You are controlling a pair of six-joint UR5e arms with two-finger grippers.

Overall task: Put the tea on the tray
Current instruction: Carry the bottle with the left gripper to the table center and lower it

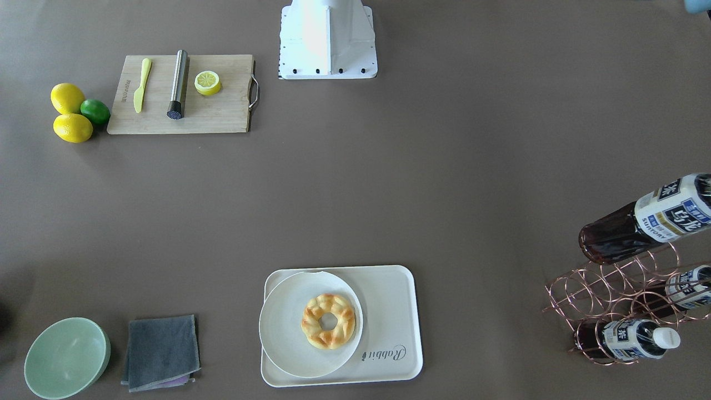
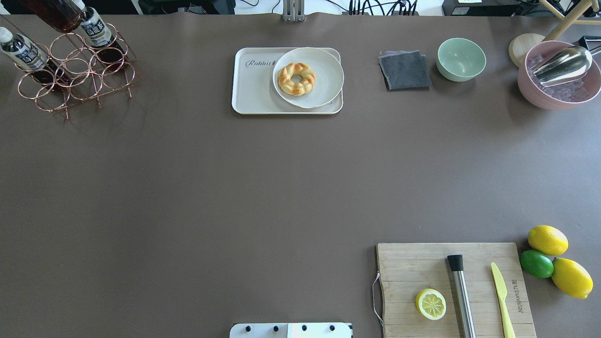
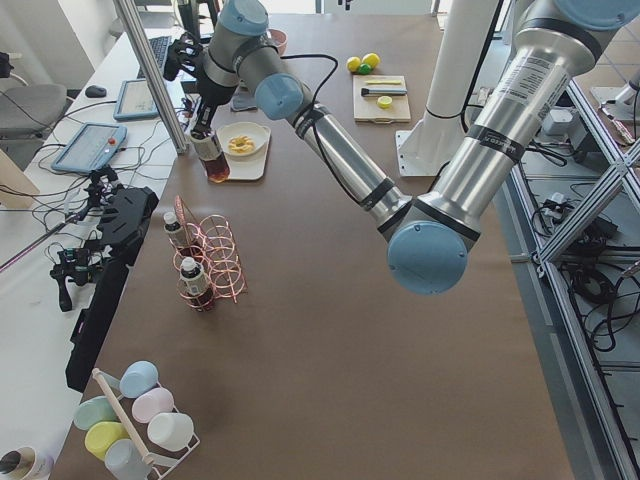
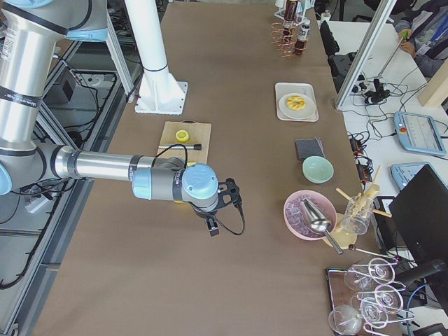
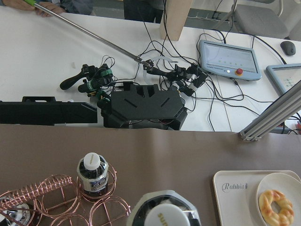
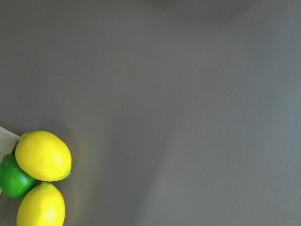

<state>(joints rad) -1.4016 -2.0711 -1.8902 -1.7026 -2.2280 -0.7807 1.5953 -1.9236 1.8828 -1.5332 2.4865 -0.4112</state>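
Note:
The tea bottle will go on the bare table (image 1: 347, 169) between the white base and the cream tray, and my left gripper will stand it there.
A tea bottle (image 1: 644, 219) with dark liquid and a white-and-navy label hangs tilted in the air above the copper wire rack (image 1: 611, 289). It also shows in the overhead view (image 2: 51, 14) and right under the left wrist camera (image 5: 164, 214). In the exterior left view my left gripper (image 3: 203, 118) is at the top of this bottle (image 3: 212, 158), gripping it. Two alike bottles (image 1: 639, 339) (image 1: 689, 286) lie in the rack. The cream "Rabbit" tray (image 1: 389, 311) lies to the side. My right gripper (image 4: 222, 203) hovers near the lemons; I cannot tell its state.
A round white plate (image 1: 283, 333) with a doughnut (image 1: 328, 321) covers half of the tray. A cutting board (image 1: 222, 111) holds a knife, a steel tool and a lemon half. Lemons and a lime (image 1: 98, 113), a green bowl (image 1: 66, 358), a grey cloth (image 1: 161, 350) and a pink ice bowl (image 2: 558, 89) stand around.

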